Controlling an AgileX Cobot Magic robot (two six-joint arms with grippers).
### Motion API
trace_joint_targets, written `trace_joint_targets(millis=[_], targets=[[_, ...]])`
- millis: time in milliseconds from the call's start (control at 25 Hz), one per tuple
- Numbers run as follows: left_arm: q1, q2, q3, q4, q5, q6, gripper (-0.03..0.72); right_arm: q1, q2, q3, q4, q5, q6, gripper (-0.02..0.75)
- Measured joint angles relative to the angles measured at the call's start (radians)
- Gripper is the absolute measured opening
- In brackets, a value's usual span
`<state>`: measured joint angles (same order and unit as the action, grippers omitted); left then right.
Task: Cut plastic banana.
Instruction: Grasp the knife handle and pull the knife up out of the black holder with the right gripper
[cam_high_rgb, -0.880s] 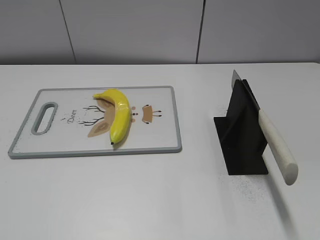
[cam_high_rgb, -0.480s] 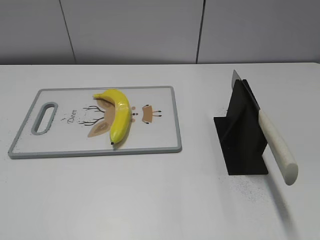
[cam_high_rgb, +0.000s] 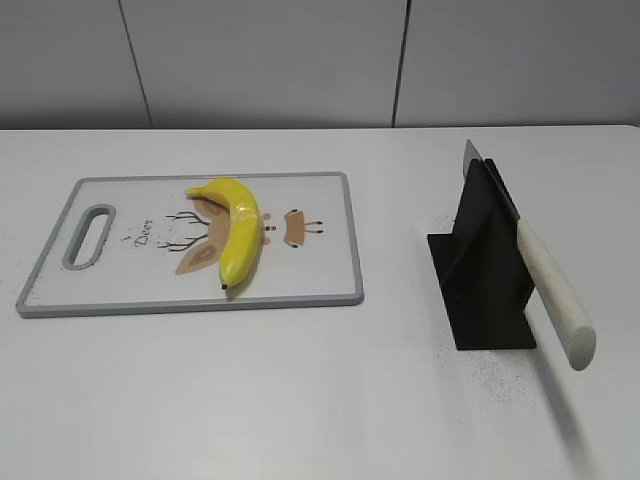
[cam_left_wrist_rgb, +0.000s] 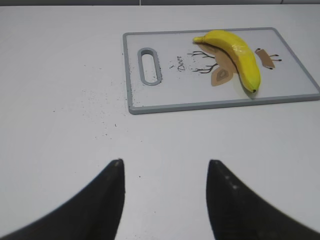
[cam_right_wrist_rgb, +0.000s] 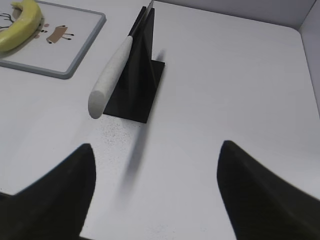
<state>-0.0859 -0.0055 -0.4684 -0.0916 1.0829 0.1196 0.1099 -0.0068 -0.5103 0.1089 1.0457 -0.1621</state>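
Observation:
Next, I move my right gripper to the knife in the black stand and close it on the white handle's thick outer half (cam_high_rgb: 562, 304) (cam_right_wrist_rgb: 106, 86), near the handle's loose end.
A yellow plastic banana (cam_high_rgb: 236, 232) lies whole on a white cutting board (cam_high_rgb: 320, 280) with a grey rim, left of the table's middle. It also shows in the left wrist view (cam_left_wrist_rgb: 237, 52) and at the top left of the right wrist view (cam_right_wrist_rgb: 20, 24). A knife with a white handle (cam_high_rgb: 555, 295) rests slanted in a black stand (cam_high_rgb: 485, 275), at the right; the right wrist view shows the handle (cam_right_wrist_rgb: 111, 75). My left gripper (cam_left_wrist_rgb: 164, 165) is open and empty above bare table, short of the board. My right gripper (cam_right_wrist_rgb: 156, 150) is open and empty, short of the stand. Neither arm shows in the exterior view.
The board (cam_left_wrist_rgb: 150, 102) has a slot handle (cam_left_wrist_rgb: 149, 65) at its left end. Dark specks lie on the white table beside the board and in front of the stand (cam_right_wrist_rgb: 112, 132). A grey wall runs along the table's far edge.

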Motion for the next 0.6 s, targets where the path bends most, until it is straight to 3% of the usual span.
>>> trace_joint_targets(millis=[600], targets=[[0.0, 0.0, 0.0, 0.0, 0.0, 0.0, 0.506, 0.0, 0.012, -0.005, 0.019, -0.011, 0.0, 0.56]])
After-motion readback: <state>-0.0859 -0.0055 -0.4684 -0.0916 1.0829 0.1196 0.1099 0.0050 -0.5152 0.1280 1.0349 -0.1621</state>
